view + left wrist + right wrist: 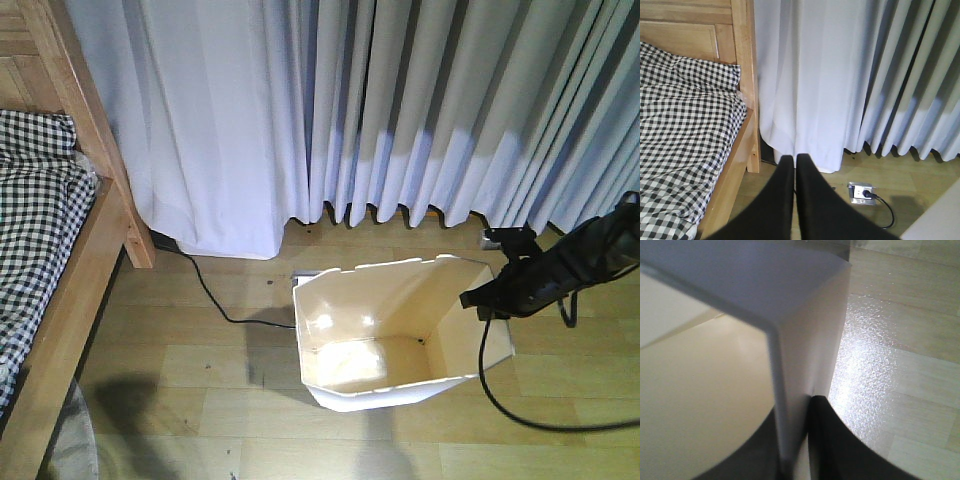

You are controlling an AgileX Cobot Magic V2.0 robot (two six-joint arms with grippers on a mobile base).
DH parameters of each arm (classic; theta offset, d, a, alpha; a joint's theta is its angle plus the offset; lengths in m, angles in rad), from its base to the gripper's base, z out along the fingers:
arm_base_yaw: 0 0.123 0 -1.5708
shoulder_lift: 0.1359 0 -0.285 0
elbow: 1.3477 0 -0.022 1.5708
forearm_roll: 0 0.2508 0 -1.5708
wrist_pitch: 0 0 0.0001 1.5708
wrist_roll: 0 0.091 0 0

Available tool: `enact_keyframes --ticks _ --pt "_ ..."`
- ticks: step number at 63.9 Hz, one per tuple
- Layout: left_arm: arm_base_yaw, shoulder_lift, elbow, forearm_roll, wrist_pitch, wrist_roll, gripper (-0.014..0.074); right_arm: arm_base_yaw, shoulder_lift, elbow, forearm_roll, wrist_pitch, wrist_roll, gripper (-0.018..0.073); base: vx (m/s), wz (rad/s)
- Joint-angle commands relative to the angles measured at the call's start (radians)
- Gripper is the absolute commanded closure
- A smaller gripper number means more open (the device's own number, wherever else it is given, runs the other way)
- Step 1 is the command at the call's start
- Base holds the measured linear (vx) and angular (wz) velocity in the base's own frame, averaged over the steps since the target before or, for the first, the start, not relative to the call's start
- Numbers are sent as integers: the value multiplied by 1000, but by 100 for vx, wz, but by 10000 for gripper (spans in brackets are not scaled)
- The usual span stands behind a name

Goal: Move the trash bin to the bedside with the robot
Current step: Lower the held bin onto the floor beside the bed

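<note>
The robot's right gripper will set the white trash bin down upright on the wooden floor (356, 407) in front of the floor socket.
The white trash bin (400, 330), cream inside, is held tipped in front of the curtain in the front view, its opening towards the camera. My right gripper (478, 302) on its thin black arm is shut on the bin's right rim. In the right wrist view the bin wall (810, 330) runs between the two black fingers (830, 440). The wooden bed frame (85, 260) with checked bedding (30, 210) is at the far left, apart from the bin. My left gripper (794, 161) is shut and empty, held above the floor near the bed frame (747, 85).
A pale curtain (400, 110) hangs along the back. A floor socket (862, 193) with a black cable (215, 300) lies between the bed and the bin. A bed leg (135, 240) stands at the left.
</note>
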Motion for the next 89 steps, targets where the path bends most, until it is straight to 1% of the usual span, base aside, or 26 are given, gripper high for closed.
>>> enact_keyframes --ticks 1,7,11,20,27,42,52,64,77,89 --pt "-3 -14 3 -2 -66 -4 603 -2 -8 -85 47 156 42 564 1 -2" --pt "-3 -14 3 -2 -66 -4 603 -2 59 -160 34 160 98 564 1 -2" --pt "-3 -14 3 -2 -66 -4 603 -2 103 -202 27 161 111 564 1 -1" --pt "-3 -14 3 -2 -66 -4 603 -2 188 -284 18 192 116 564 1 -1" --pt "-3 -14 3 -2 -66 -4 603 -2 249 -312 19 199 117 564 1 -1" --pt "-3 -14 3 -2 -66 -4 603 -2 352 -356 19 121 116 564 1 -1" --pt "-3 -14 3 -2 -66 -4 603 -2 441 -483 19 161 127 564 1 -1" --pt "-3 -14 3 -2 -66 -4 603 -2 549 -641 17 191 177 564 0 -1" --pt "-3 -14 3 -2 -66 -4 603 -2 635 -777 -26 218 202 564 0 0" --pt "-3 -14 3 -2 -66 -4 603 -2 691 -864 -80 230 265 562 0 0"
